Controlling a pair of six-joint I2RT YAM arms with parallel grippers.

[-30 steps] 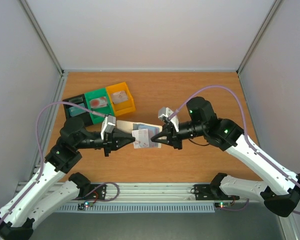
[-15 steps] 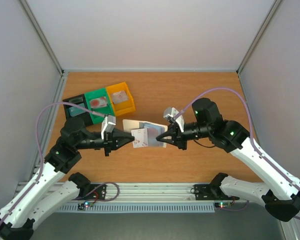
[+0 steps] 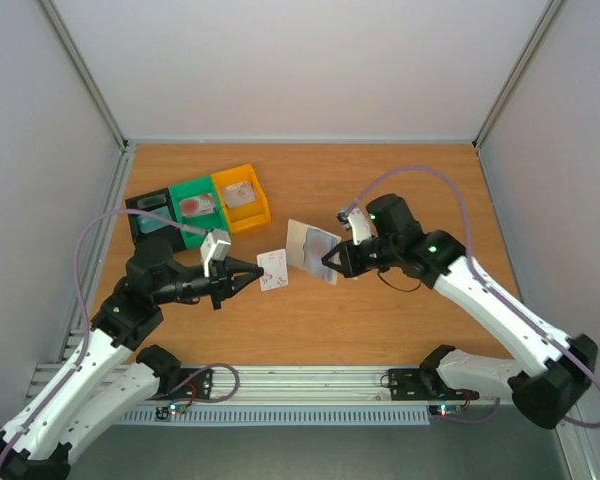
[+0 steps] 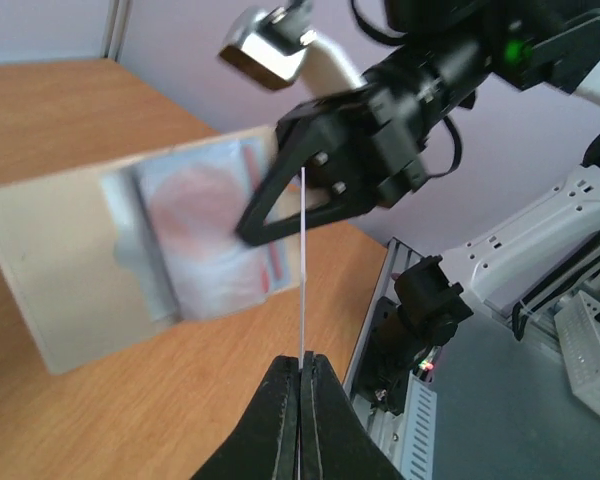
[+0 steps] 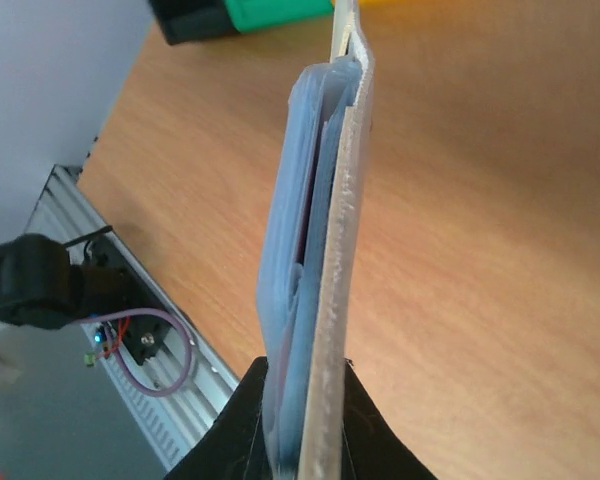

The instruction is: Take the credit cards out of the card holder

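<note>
The card holder, now held up and tilted, will be let go by my right gripper on bare table (image 3: 318,300), between the credit card and the metal rail.
My left gripper (image 3: 254,274) is shut on one credit card (image 3: 273,270), pale with reddish marks, and holds it above the table, clear of the holder. In the left wrist view the card (image 4: 303,270) is edge-on, a thin white line rising from the closed jaws (image 4: 302,362). My right gripper (image 3: 329,262) is shut on the card holder (image 3: 308,247) and holds it up, tilted. The holder (image 4: 120,260) shows a reddish card (image 4: 195,205) through one pocket. In the right wrist view the holder (image 5: 325,230) is edge-on between my fingers (image 5: 305,410).
A black bin (image 3: 150,216), a green bin (image 3: 195,204) and a yellow bin (image 3: 242,194) stand in a row at the back left, each with something inside. The green bin also shows in the right wrist view (image 5: 275,14). The metal rail (image 3: 300,385) runs along the near edge.
My right gripper has drawn the holder off the card to the right. My right gripper has lowered the holder and tilted it; the two are now apart.
</note>
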